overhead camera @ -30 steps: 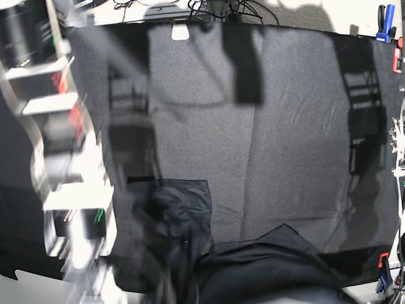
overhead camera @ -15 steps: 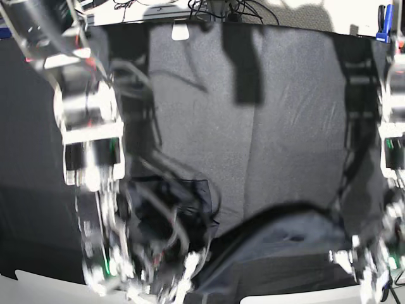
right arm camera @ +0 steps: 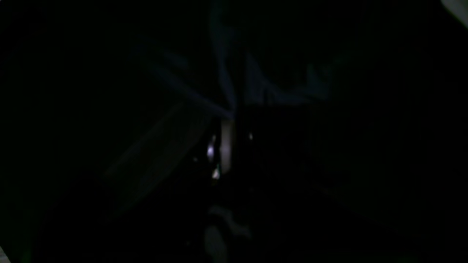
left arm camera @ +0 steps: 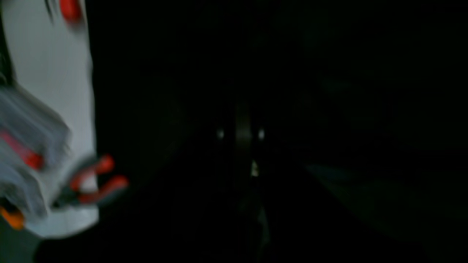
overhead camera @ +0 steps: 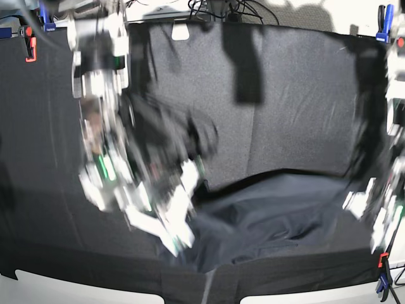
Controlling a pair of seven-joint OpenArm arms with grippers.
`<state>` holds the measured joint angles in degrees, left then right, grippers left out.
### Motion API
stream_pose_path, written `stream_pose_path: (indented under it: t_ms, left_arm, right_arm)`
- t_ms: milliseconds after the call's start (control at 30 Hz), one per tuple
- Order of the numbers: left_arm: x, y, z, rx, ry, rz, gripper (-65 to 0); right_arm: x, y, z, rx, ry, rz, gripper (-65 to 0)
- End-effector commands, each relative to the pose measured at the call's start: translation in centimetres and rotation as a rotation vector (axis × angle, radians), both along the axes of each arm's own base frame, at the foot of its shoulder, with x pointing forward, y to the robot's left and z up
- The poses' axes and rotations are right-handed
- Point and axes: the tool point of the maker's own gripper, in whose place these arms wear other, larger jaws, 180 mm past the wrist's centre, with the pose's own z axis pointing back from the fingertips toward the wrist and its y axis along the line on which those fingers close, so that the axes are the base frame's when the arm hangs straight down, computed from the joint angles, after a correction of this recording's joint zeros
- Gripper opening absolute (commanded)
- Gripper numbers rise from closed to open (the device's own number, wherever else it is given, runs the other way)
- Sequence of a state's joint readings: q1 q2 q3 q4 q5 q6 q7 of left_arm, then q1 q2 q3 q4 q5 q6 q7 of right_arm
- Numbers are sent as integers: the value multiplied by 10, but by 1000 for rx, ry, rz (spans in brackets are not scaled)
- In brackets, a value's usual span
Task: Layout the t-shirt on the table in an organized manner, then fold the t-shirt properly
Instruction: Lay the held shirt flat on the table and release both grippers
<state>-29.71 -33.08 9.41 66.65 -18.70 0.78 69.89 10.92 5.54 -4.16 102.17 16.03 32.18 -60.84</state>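
Next, my right gripper lets go of the t-shirt's end on the black-clothed table (overhead camera: 157,69), in front of the white tag.
The dark navy-grey t-shirt (overhead camera: 272,212) hangs stretched in a wide band across the near right half of the black-clothed table (overhead camera: 297,114). In the base view my right gripper (overhead camera: 180,237) is motion-blurred at the shirt's left end, shut on the t-shirt. My left gripper (overhead camera: 370,212) is blurred at its right end near the table's side edge, also shut on it. The right wrist view is very dark; folds of the t-shirt (right arm camera: 256,91) converge at the gripper (right arm camera: 228,120). In the left wrist view, also dark, the gripper (left arm camera: 243,146) is barely visible.
Blue and orange clamps sit at the table corners (overhead camera: 384,19), (overhead camera: 28,41), (overhead camera: 383,275). A white tag (overhead camera: 180,31) and cables (overhead camera: 221,7) lie at the far edge. The left wrist view shows the white table edge (left arm camera: 55,73) with a red-handled clamp (left arm camera: 98,179).
Both arms have swung lower, away from the near edge and further onto the table. The t-shirt has been dragged with them and now spreads wider between the two grippers.
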Motion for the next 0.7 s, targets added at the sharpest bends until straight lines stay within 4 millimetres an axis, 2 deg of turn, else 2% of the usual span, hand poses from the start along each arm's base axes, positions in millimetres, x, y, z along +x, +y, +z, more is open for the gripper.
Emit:
stream_pose_path:
  t_ms: [0, 167, 333, 533, 667]
  left_arm:
    - [7, 7, 17, -5, -42, 8, -650]
    - [-22, 2, -6, -17, 5, -25, -650]
    - [-53, -14, -22, -2, 33, -97, -650]
    - [-95, -25, -26, 82, 58, -198, -650]
    - [-121, -20, -25, 152, 72, -222, -650]
  right_arm:
    - [-1, -1, 11, 7, -50, 24, -650]
    - [-40, -23, -25, 11, 48, -20, -650]
    - [-76, -37, -59, 10, 153, -56, -650]
    - [-117, -50, -91, 0, 266, -96, -650]
    - [-144, -57, -108, -10, 333, -104, -650]
